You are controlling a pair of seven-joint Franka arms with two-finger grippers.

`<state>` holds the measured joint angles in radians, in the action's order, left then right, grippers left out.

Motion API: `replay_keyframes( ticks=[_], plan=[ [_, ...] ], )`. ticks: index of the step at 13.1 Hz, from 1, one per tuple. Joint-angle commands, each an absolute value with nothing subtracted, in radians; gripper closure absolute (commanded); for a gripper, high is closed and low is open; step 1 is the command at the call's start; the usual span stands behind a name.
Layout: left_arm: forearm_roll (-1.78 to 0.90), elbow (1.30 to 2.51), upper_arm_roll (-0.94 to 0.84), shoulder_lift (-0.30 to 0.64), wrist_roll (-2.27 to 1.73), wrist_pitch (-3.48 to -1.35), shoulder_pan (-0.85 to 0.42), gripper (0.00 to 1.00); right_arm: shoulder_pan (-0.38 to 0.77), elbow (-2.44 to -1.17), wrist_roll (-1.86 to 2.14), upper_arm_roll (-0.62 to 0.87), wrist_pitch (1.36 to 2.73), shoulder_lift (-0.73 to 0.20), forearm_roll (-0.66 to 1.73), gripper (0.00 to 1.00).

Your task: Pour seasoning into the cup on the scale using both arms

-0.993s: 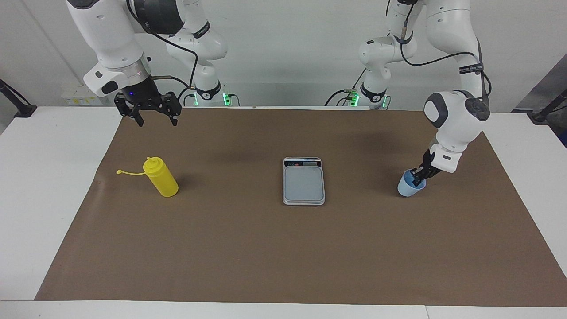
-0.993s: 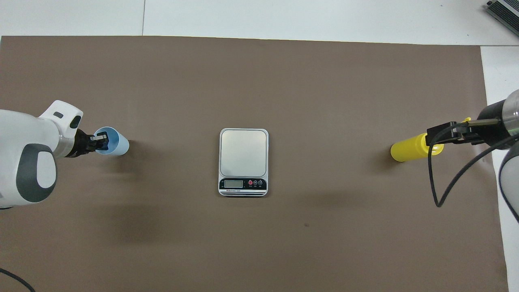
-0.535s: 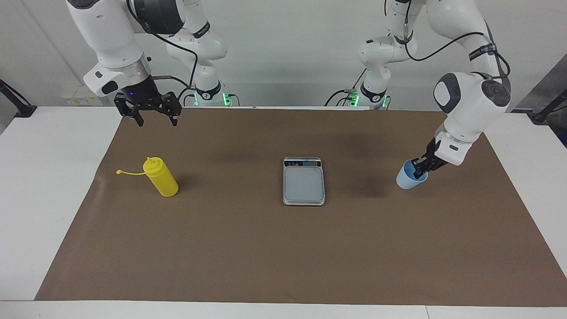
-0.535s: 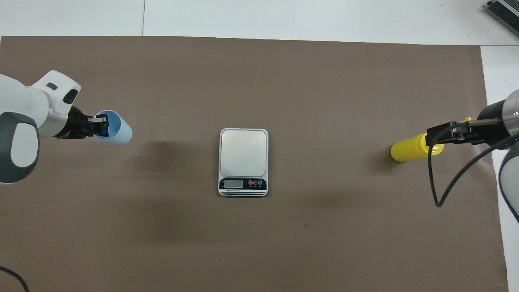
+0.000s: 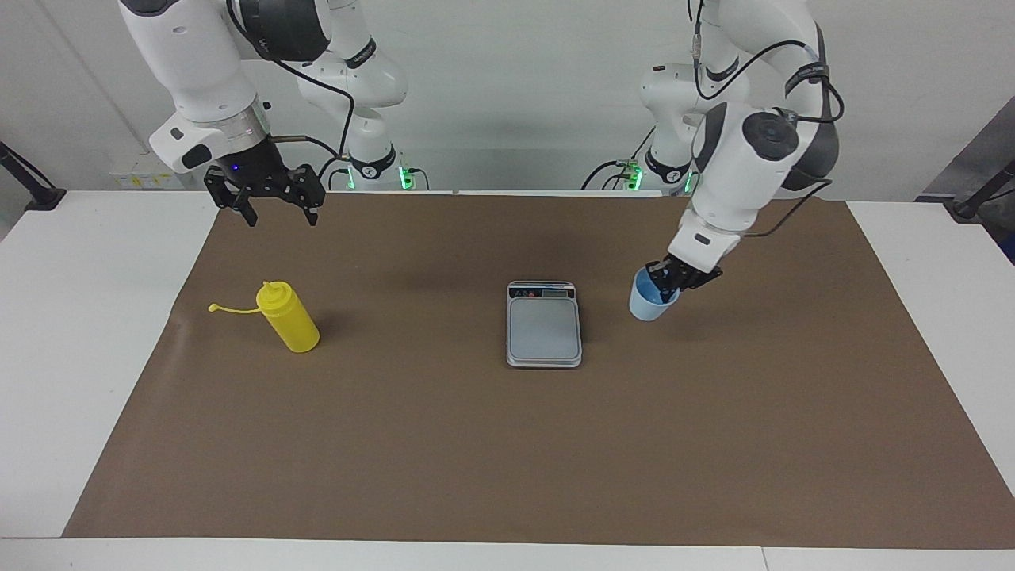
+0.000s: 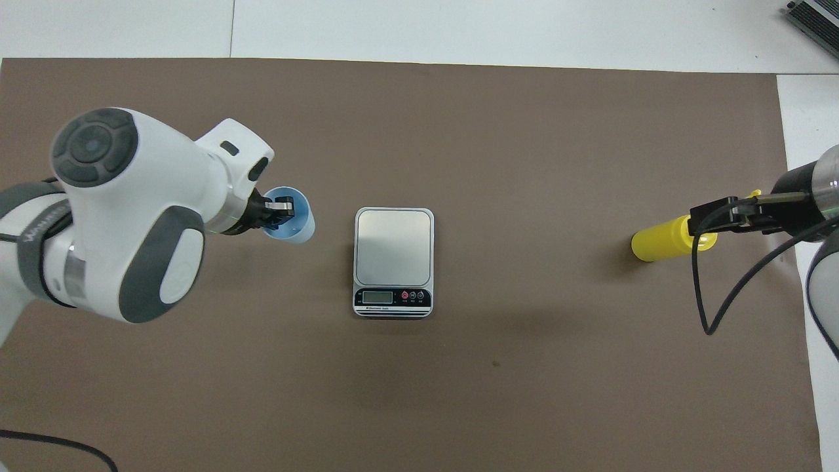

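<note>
My left gripper needs to set the light-blue cup down and release it on the middle of the scale's bare plate (image 6: 393, 244). The cup still hangs tilted above the brown mat.
The light-blue cup (image 5: 647, 304) (image 6: 298, 228) hangs tilted a little above the brown mat, just beside the scale toward the left arm's end. My left gripper (image 5: 664, 284) (image 6: 282, 211) is shut on the cup's rim, one finger inside the cup. The silver-grey scale (image 5: 544, 327) (image 6: 393, 246) lies mid-table with a bare plate and its display toward the robots. The yellow seasoning bottle (image 5: 290, 319) (image 6: 659, 240) stands upright toward the right arm's end, its cap strap (image 5: 230, 308) trailing sideways. My right gripper (image 5: 281, 212) waits open, high over the mat's edge near the bottle.
A brown mat (image 5: 507, 444) covers most of the white table (image 5: 79, 317). A black cable (image 6: 704, 295) loops down from the right arm. A grey device (image 6: 816, 16) sits at the table's farthest corner at the right arm's end.
The left arm has lifted the cup off the mat and carried it toward the scale, swinging its wrist over the table. The right arm, bottle and scale have not moved.
</note>
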<state>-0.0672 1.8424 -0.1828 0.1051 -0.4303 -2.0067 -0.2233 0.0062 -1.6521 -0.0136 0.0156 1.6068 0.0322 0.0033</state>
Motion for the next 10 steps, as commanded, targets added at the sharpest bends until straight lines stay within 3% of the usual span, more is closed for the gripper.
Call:
replay_keyframes(
  ticks=[1, 10],
  plan=[
    [-0.044, 1.848, -0.166, 0.117, -0.502, -2.072, -0.320, 1.00, -0.005, -1.680, -0.017, 0.018, 1.621, 0.057, 0.021, 0.00],
    [0.038, 1.902, -0.167, 0.213, -0.655, -2.240, -0.462, 1.00, -0.002, -1.680, -0.012, 0.015, 1.618, 0.058, 0.021, 0.00]
  ],
)
